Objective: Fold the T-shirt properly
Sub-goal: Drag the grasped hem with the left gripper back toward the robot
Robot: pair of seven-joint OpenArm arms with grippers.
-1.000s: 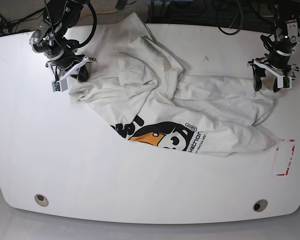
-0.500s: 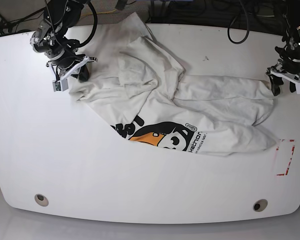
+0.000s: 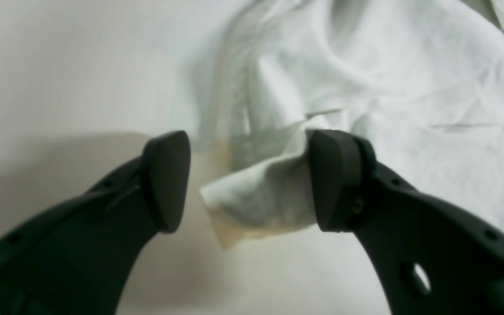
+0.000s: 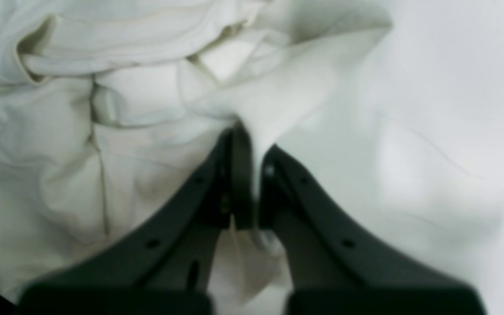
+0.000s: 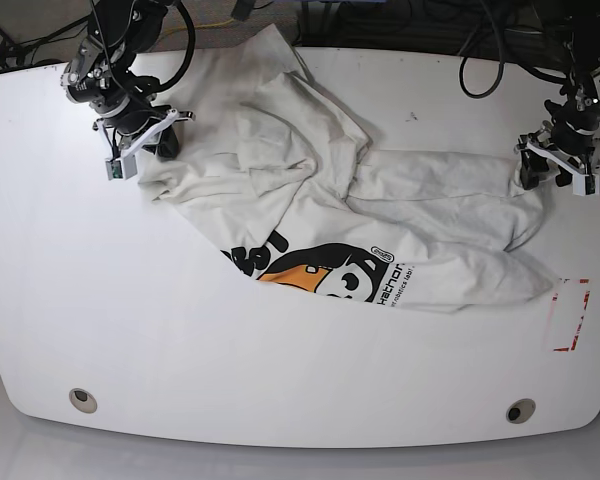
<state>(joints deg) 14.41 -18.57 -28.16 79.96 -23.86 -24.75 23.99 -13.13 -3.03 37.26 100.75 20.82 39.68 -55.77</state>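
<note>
The crumpled T-shirt's corner lies loose in the open fingers of my left gripper, so I will pinch that corner [image 5: 526,181] before both grippers lift and swing the T-shirt.
The white T-shirt [image 5: 380,200] lies crumpled across the table, its black-and-orange graphic [image 5: 325,275] facing up near the front. At the shirt's far-left edge in the base view, my right gripper [image 5: 155,148] is shut on a fold of the cloth; the right wrist view has the fabric pinched between its closed fingertips [image 4: 247,148]. My left gripper [image 5: 548,172] stands open at the shirt's right end. In the left wrist view a loose corner of the T-shirt [image 3: 256,205] sits between the spread pads [image 3: 335,179], touching the right one.
A red-marked rectangle [image 5: 570,315] lies on the white table [image 5: 130,330] at the right, beside the shirt's hem. Two round holes [image 5: 82,399] [image 5: 520,411] sit near the front edge. Cables hang behind the back edge.
My left gripper swung out to the right, then came back left to the shirt's right end, staying open. The right gripper, still shut on the cloth, shifted slightly toward the back.
</note>
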